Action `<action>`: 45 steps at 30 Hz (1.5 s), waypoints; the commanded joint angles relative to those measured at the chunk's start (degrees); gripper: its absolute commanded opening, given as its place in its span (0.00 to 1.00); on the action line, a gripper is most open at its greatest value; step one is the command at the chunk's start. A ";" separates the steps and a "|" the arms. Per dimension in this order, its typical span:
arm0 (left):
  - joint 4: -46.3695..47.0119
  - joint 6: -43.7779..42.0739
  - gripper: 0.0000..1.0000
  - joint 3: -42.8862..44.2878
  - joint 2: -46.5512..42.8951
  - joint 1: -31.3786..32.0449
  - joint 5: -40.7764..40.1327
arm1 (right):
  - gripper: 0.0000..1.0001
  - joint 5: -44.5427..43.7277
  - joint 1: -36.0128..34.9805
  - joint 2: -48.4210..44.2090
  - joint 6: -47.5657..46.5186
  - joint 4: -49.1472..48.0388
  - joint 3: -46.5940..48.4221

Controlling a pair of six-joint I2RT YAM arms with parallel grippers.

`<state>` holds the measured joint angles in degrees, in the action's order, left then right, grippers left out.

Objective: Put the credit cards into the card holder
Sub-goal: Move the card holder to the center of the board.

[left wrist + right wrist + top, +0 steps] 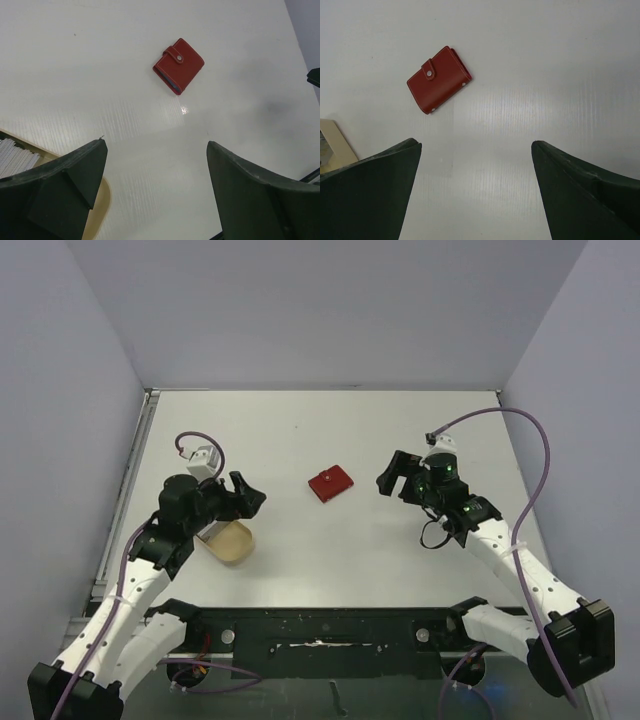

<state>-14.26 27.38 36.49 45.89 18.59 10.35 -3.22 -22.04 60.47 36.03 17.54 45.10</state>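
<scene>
The red card holder is next for my right gripper, which should go to it and close on the card holder's snap strap [326, 477] [429, 72].
The red card holder [331, 484] lies shut and snapped on the white table, between the two arms. It also shows in the left wrist view [178, 65] and in the right wrist view [438, 80]. Pale cards [15, 156] lie stacked in the tan dish [229, 543] under the left arm; only their edge shows. My left gripper [247, 494] is open and empty, above the dish's far edge, left of the holder. My right gripper [392, 476] is open and empty, right of the holder.
The tan oval dish sits at the near left, its rim in the left wrist view [98, 210] and a corner in the right wrist view [335, 145]. Grey walls enclose the table on three sides. The black base bar [320, 630] runs along the near edge.
</scene>
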 commanded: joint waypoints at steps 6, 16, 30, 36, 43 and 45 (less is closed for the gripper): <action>2.44 -1.01 0.80 0.95 -2.45 -0.48 0.31 | 0.97 1.32 -0.22 4.06 0.01 -2.14 4.07; -0.65 -1.93 0.81 -0.43 -4.44 -0.46 -3.66 | 0.81 -0.18 -2.86 18.96 -1.78 -2.66 11.30; -1.69 -5.85 0.79 -1.26 -7.34 -0.57 -4.74 | 0.50 -4.94 -10.09 43.46 -1.87 -4.64 29.59; -2.58 -6.28 0.79 -1.05 -8.71 -0.57 -5.04 | 0.52 -3.28 -9.70 50.79 -7.43 -4.29 35.66; -2.42 -6.16 0.78 -1.08 -8.78 -0.52 -5.16 | 0.55 0.34 -7.70 55.34 -9.97 -3.23 38.16; -2.28 -6.04 0.76 -0.99 -8.36 -0.49 -5.01 | 0.54 0.32 -7.65 55.66 -10.88 -2.69 37.60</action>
<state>-18.26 21.98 34.37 37.45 18.28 5.78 -4.08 -30.44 116.16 28.05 15.18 80.82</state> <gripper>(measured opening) 0.776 0.551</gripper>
